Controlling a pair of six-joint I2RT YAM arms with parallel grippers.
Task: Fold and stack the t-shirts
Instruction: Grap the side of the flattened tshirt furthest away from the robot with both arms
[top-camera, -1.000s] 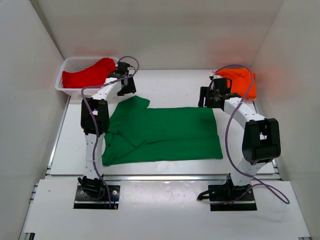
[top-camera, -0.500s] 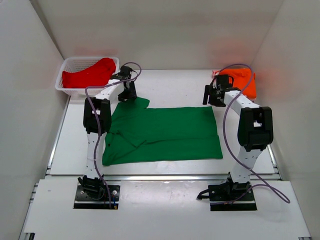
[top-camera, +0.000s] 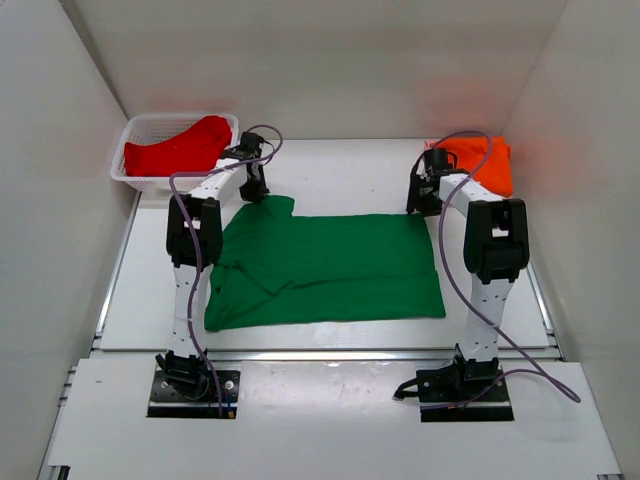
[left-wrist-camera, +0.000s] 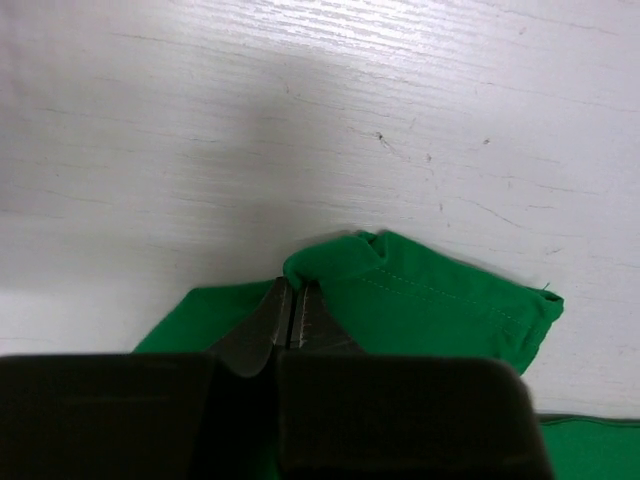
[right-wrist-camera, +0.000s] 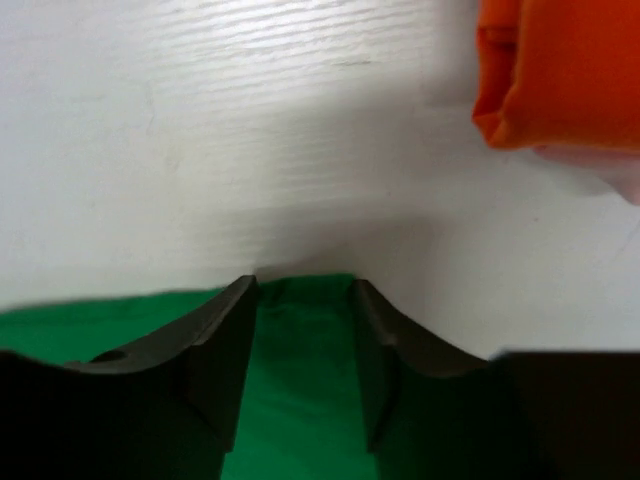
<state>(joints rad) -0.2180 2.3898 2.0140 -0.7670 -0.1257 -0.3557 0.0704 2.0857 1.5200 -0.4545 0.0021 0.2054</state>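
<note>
Next, I release the far sleeve with my left gripper just inside the collar end of the green t-shirt (top-camera: 234, 267).
The green t-shirt (top-camera: 330, 265) lies spread flat in the middle of the table, collar end to the left. My left gripper (top-camera: 255, 193) is at its far left sleeve; in the left wrist view the gripper (left-wrist-camera: 293, 290) is shut on a pinched fold of the green t-shirt (left-wrist-camera: 430, 300). My right gripper (top-camera: 420, 208) is at the shirt's far right corner; its jaws (right-wrist-camera: 303, 285) stand apart, straddling the edge of the green t-shirt (right-wrist-camera: 300, 360). The orange t-shirt (top-camera: 480, 163) (right-wrist-camera: 560, 70) lies folded at the back right. The red t-shirt (top-camera: 175, 148) sits in the basket.
The white mesh basket (top-camera: 140, 180) stands at the back left corner. White walls close in the table on the left, right and back. Both arm bases are bolted at the near edge.
Both grippers came down onto the green t-shirt's far edge. The left jaws shut on the sleeve; the right jaws narrowed over the corner. The sleeve edge shifted slightly.
</note>
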